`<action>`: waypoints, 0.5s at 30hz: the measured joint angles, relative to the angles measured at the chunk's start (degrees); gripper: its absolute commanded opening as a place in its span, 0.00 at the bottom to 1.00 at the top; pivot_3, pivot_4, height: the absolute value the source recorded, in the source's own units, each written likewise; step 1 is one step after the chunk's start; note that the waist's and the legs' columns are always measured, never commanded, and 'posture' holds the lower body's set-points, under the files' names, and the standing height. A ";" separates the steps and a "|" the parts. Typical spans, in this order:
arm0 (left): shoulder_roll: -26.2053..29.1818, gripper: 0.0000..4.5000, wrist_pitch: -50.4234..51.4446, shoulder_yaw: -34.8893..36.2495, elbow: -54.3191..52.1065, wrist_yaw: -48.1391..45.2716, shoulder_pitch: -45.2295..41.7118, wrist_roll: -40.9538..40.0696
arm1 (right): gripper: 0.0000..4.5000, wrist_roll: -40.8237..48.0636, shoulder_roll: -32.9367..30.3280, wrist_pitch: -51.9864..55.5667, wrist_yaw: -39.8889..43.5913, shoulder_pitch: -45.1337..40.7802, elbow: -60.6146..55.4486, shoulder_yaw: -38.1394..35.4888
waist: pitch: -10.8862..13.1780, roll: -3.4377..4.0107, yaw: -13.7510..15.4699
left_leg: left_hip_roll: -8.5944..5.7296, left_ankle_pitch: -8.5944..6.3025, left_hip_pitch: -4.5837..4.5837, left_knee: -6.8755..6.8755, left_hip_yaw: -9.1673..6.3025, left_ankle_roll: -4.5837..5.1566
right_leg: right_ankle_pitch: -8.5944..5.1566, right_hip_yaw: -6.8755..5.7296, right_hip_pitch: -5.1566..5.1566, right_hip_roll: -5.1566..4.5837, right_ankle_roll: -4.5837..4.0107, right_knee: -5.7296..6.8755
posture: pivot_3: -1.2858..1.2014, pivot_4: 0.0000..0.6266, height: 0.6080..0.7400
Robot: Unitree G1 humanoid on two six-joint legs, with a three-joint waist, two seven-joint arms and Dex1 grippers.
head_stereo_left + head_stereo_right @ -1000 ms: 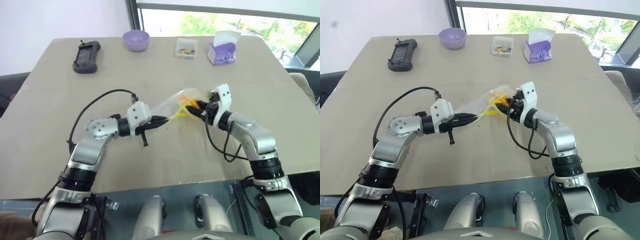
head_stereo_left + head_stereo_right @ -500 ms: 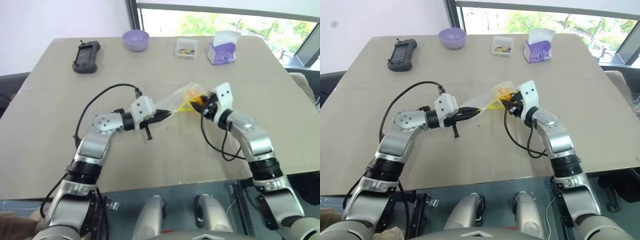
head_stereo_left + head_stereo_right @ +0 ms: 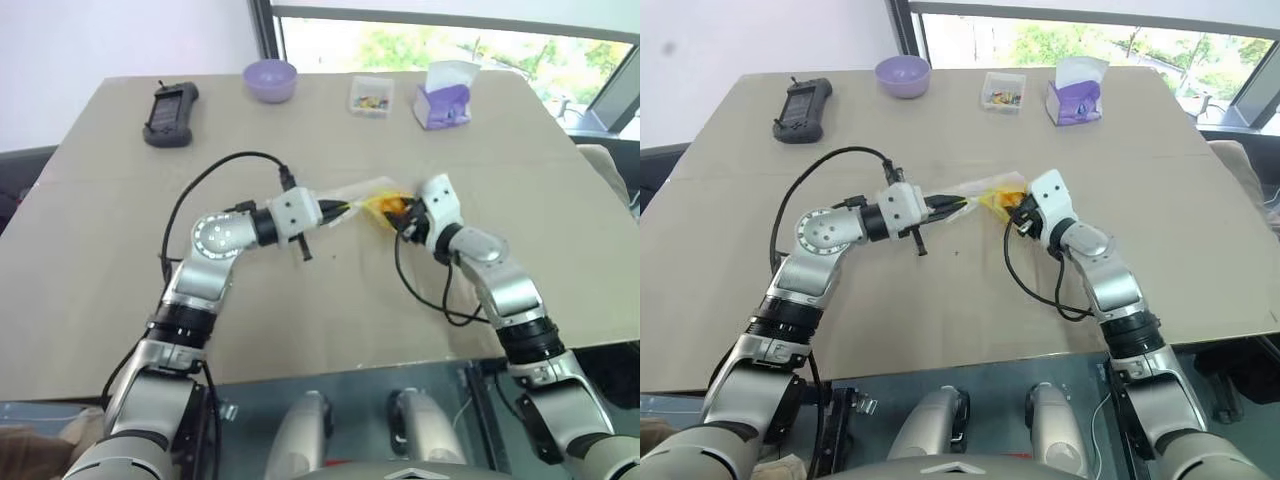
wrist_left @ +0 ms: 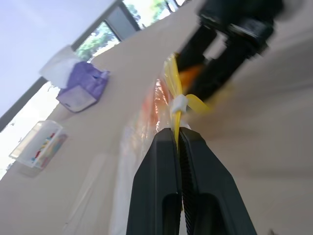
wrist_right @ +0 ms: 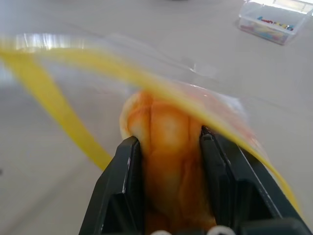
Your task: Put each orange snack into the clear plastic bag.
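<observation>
My right gripper is around the orange snack, which sits just inside the bag's opening, so I should open that gripper, back out and pinch the yellow strip (image 5: 208, 119).
The clear plastic bag (image 3: 358, 192) is stretched low over the table between my two grippers. My left gripper (image 3: 335, 208) is shut on the bag's yellow seal strip (image 4: 174, 105) at its edge. From the right, my right gripper (image 3: 400, 216) is shut on the orange snack (image 5: 166, 142), held at the bag's mouth. In the right wrist view the yellow strip crosses over the snack and clear film lies around its far end. How far the snack is inside the bag I cannot tell.
Along the table's far edge stand a black handheld device (image 3: 168, 102), a purple bowl (image 3: 271, 78), a small clear box of colourful bits (image 3: 371, 96) and a purple tissue box (image 3: 445, 100). Black cables loop from both wrists over the tabletop.
My left gripper has moved forward and right toward the right gripper and rolled, keeping its hold on the strip. The bag now lies flatter and lower. The right wrist has rolled too.
</observation>
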 measured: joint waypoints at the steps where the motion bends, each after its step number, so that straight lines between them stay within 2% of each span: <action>1: 0.35 0.00 -1.63 -0.02 1.40 -0.63 -0.28 0.23 | 0.39 0.56 0.05 0.19 0.15 -0.02 0.04 -0.47 | 0.00 0.00 0.09 | 0.00 0.00 -0.01 0.00 -0.01 0.00 | 0.00 0.00 0.00 0.00 0.00 0.00 | 0.52 0.24 1.00; 8: 1.19 0.00 -8.22 -0.02 7.40 -6.79 -4.04 -1.46 | 0.39 7.86 3.76 5.32 0.73 -0.45 0.05 -5.84 | 0.00 0.00 0.15 | -0.01 0.00 -0.04 0.01 -0.01 0.00 | 0.00 -0.01 0.00 -0.01 0.00 -0.01 | 0.52 0.24 1.00; 10: 0.42 0.00 -8.43 0.01 7.99 -8.50 -4.66 -3.08 | 0.39 7.17 3.57 4.97 0.18 -1.13 0.56 -5.75 | 0.00 0.00 0.12 | -0.01 0.00 -0.04 0.01 -0.02 0.00 | 0.00 -0.02 0.00 -0.01 0.00 0.00 | 0.52 0.24 1.00; 15: -1.50 0.00 -7.46 0.04 7.95 -11.30 -5.42 -6.59 | 0.39 -1.39 0.89 -1.40 -1.60 -2.23 4.77 0.14 | 0.00 0.01 -0.06 | -0.01 0.00 -0.04 0.01 -0.02 0.00 | 0.00 -0.01 -0.02 0.00 0.00 0.00 | 0.52 0.24 1.00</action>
